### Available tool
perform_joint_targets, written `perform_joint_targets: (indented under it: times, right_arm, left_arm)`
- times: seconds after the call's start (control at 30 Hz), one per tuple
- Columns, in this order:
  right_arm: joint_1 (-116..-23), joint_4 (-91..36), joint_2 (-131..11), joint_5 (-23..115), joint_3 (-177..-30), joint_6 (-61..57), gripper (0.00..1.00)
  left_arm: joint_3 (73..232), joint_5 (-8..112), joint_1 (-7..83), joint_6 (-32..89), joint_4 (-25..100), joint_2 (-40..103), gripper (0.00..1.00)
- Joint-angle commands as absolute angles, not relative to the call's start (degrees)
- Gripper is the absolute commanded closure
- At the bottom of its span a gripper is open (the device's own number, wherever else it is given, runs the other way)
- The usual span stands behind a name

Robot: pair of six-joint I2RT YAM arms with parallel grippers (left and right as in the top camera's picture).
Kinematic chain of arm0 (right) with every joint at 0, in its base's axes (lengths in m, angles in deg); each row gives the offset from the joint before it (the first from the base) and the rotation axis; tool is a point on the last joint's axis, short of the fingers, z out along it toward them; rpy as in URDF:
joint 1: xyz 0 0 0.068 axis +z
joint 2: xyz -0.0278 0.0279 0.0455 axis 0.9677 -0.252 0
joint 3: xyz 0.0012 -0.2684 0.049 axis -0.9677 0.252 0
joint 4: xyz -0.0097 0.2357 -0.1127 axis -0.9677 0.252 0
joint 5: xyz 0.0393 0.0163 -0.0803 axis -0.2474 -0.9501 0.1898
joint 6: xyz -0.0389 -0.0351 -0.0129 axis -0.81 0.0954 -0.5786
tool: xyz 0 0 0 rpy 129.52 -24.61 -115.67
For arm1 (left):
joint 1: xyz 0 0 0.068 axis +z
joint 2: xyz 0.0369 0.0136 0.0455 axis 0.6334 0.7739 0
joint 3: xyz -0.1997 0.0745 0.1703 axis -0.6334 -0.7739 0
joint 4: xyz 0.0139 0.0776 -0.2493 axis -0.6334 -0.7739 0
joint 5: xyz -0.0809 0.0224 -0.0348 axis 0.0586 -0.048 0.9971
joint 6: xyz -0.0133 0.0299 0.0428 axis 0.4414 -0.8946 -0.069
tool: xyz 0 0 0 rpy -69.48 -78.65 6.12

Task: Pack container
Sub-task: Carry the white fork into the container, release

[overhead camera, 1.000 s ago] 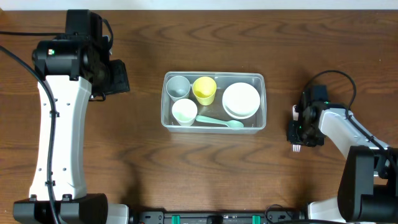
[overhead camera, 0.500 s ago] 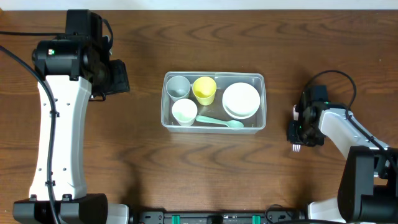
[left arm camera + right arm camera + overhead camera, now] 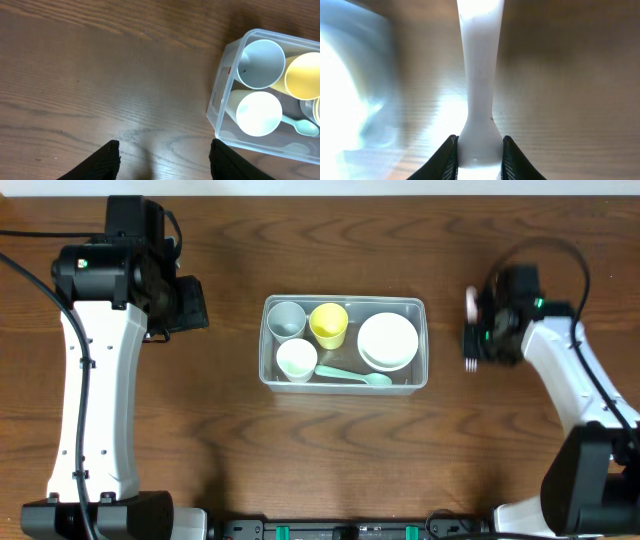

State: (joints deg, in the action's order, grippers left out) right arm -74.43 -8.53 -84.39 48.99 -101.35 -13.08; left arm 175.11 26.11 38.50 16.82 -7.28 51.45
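Note:
The robot's right gripper will release the pale utensil in the container, between the mint spoon and the container's near side (image 3: 345,387).
The container (image 3: 345,301) is a clear rectangular tub at the table's middle. It holds a grey cup (image 3: 287,319), a yellow cup (image 3: 329,325), a white cup (image 3: 296,359), a white bowl (image 3: 387,341) and a mint spoon (image 3: 352,376). Its left end also shows in the left wrist view (image 3: 219,107). My right gripper (image 3: 479,336) is shut on a pale utensil with tines, a fork (image 3: 469,364), just right of the tub; its head, just above the tines, sits between the jaws (image 3: 479,152). My left gripper (image 3: 190,305) is open and empty (image 3: 165,160), left of the tub.
Dark wood table (image 3: 330,460) all around the tub. The right wrist view is motion-blurred, with the tub a pale smear at its left edge. The left arm's white link (image 3: 95,400) runs down the left side.
My right gripper has risen off the table and moved toward the far side with the fork, ending beside the tub's right end. The left arm has not moved.

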Motion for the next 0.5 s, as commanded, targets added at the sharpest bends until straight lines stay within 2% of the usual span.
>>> perform_joint_targets:
  times: [0.0,0.17,0.37,0.47]
  right_arm:
    - [-69.0,-4.2,-81.8,46.1,-112.0,-22.6,0.99]
    - [-58.8,-0.9,-81.8,46.1,-119.6,-38.5,0.99]
    - [-47.8,-1.0,-83.0,46.1,-117.1,-55.2,0.99]
    - [-45.3,-1.0,-84.2,46.1,-115.4,-59.1,0.99]
  left_arm:
    - [174.8,26.4,38.6,17.3,-7.2,51.7,0.41]
    - [174.8,26.4,38.6,17.3,-7.0,51.7,0.41]
    - [174.8,26.4,38.6,17.3,-7.0,51.7,0.41]
    - [174.8,26.4,38.6,17.3,-6.9,51.7,0.41]
